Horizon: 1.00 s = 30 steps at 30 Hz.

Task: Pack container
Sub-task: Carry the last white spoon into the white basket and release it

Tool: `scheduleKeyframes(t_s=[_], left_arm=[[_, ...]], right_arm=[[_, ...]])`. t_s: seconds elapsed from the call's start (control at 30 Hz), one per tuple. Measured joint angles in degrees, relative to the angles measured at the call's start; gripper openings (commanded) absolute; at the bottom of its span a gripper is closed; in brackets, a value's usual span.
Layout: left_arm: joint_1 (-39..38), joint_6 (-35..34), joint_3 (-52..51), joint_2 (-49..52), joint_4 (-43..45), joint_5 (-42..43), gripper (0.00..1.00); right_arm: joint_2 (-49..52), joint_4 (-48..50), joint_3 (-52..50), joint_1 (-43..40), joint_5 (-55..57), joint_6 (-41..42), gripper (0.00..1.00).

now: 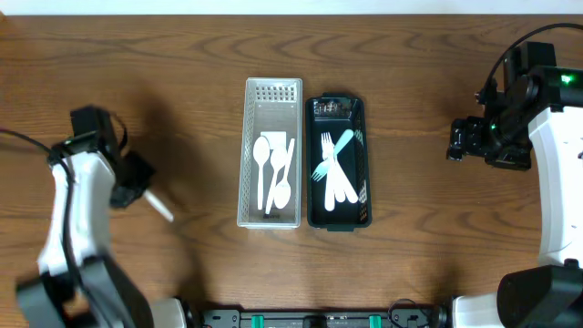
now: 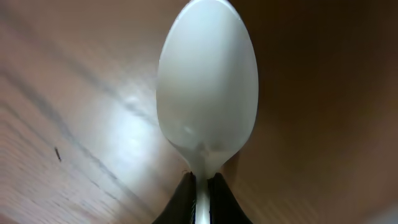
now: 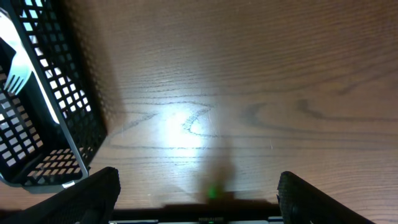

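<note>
Next, I release the left gripper's white plastic spoon, now over bare wood, among the white spoons in the white perforated bin [image 1: 271, 179].
A white perforated bin [image 1: 250, 155] in the table's middle holds several white spoons [image 1: 275, 173]. A black perforated bin [image 1: 312, 211] right of it holds white forks and a teal fork [image 1: 333, 155]. My left gripper [image 1: 144, 189] is at the left of the table, shut on a white plastic spoon [image 1: 160, 206]; in the left wrist view its bowl [image 2: 207, 87] fills the frame above the closed fingers [image 2: 201, 198], over bare wood. My right gripper [image 1: 457, 142] is open and empty at the right; its fingers [image 3: 198, 198] frame bare table, with the black bin's corner [image 3: 74, 112] at left.
The table is dark wood grain. The two bins stand side by side, touching. Arm bases and a black rail with green clips [image 1: 319, 319] lie along the front edge.
</note>
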Motion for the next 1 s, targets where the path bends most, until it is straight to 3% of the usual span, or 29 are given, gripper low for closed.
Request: scheduleKeyframes(t_s=[0.23,0.5,0.67,0.93,0.97,1.0], left_arm=[[-20.0,7.2,4.4,-16.2,-1.1,0.8,0.06],[-39.3,12.4,4.4,-14.9,2.2,1.0,0.06],[-43.5,13.7,4.4,-7.0,6.2,0.4,0.06],[-44.0,14.4,4.3,8.9,10.0,-0.3,0.08],[-44.0,14.6,4.3,10.1,10.0,-0.3,0.12],[-44.0,14.8,4.3,10.9,10.1,-0.3,0.26]], right_arm=[[0.0,0.1,0.0,0.0,0.0,0.0,0.84],[0.0,0.5,0.0,0.0,0.0,0.0,0.85],[0.0,0.9,0.0,0.0,0.0,0.0,0.85],[0.0,0.9,0.0,0.0,0.0,0.0,0.85],[0.0,0.9,0.0,0.0,0.0,0.0,0.85],[0.0,0.9,0.0,0.0,0.0,0.0,0.85]])
